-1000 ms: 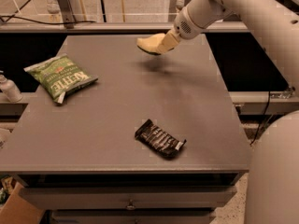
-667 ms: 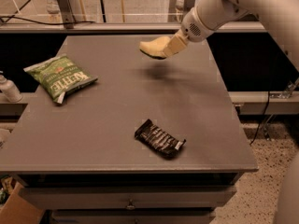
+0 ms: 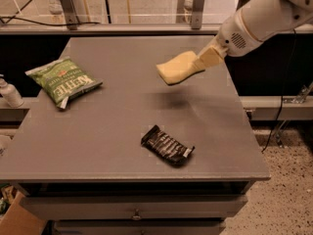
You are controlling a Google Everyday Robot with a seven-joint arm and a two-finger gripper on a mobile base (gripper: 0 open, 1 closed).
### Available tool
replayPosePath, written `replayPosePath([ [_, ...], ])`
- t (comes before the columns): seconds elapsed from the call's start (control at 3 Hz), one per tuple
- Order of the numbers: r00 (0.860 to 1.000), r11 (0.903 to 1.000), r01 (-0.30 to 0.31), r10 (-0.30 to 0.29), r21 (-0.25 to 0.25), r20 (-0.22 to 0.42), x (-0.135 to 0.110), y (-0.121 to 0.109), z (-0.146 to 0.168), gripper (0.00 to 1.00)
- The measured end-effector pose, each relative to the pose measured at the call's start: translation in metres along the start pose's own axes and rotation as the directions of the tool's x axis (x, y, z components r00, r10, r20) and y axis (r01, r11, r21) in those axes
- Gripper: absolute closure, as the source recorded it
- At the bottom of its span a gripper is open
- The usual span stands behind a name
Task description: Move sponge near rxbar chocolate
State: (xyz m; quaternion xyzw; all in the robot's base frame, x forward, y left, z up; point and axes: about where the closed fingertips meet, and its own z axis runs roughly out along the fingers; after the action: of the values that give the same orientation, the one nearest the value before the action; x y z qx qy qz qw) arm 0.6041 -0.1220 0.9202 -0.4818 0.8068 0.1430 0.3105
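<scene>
I need to release the sponge on the grey table (image 3: 203,116) just behind the rxbar chocolate, on its railing side. The sponge is still in the air above the table.
The sponge (image 3: 176,67) is a pale yellow foam block held in the air above the middle right of the grey table (image 3: 98,131). My gripper (image 3: 204,60) reaches in from the upper right and is shut on the sponge's right end. The sponge casts a shadow on the table below it. The rxbar chocolate (image 3: 167,145) lies flat in its shiny black wrapper near the table's front edge, below and slightly left of the sponge, well apart from it.
A green chip bag (image 3: 63,80) lies at the table's left side. A small bottle (image 3: 10,93) stands off the table's left edge. A railing (image 3: 127,18) runs behind the table. Drawers (image 3: 137,212) sit under the tabletop's front.
My gripper has carried the sponge up and toward the front of the table, closer to the rxbar chocolate. The bar and the chip bag have not moved.
</scene>
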Motion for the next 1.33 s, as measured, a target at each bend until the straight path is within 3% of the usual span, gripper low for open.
replayPosePath([
  [0.67, 0.998, 0.9987, -0.041, 0.039, -0.03, -0.052, 0.061, 0.055, -0.073, 1.0],
  [1.33, 0.997, 0.9981, -0.047, 0.045, -0.04, -0.063, 0.068, 0.06, -0.068, 1.0],
])
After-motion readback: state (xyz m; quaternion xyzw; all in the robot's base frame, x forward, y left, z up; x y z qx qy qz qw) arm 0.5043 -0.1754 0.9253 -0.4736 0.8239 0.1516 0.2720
